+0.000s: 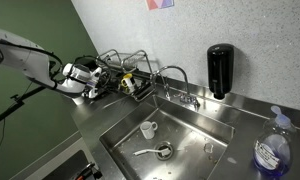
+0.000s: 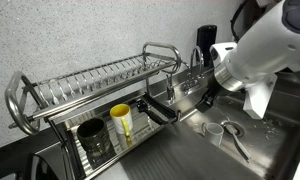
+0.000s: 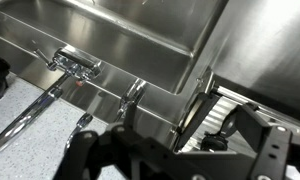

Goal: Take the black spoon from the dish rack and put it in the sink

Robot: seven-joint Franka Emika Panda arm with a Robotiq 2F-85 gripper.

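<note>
Next, the gripper goes to the black spoon beside the black holder (image 1: 116,86) (image 3: 223,130) at the sink end of the dish rack and closes there.
The chrome wire dish rack (image 2: 85,85) stands beside the sink (image 2: 195,150) and also shows in an exterior view (image 1: 125,62). A black holder (image 2: 155,108) hangs on the rack's sink end. The black spoon lies on the rack's tray at that end. My gripper (image 2: 203,97) hovers just off that end of the rack, above the sink's edge, and shows in an exterior view (image 1: 92,85). In the wrist view its dark fingers (image 3: 175,152) stand wide apart with nothing between them, and the holder (image 3: 195,110) lies just ahead.
A black cup (image 2: 93,140) and a yellow cup (image 2: 121,122) sit in the rack. A white cup (image 1: 148,129) and a white scrub brush (image 1: 148,152) lie in the sink basin. The chrome faucet (image 1: 175,85), a black soap dispenser (image 1: 220,70) and a blue bottle (image 1: 273,152) stand around the sink.
</note>
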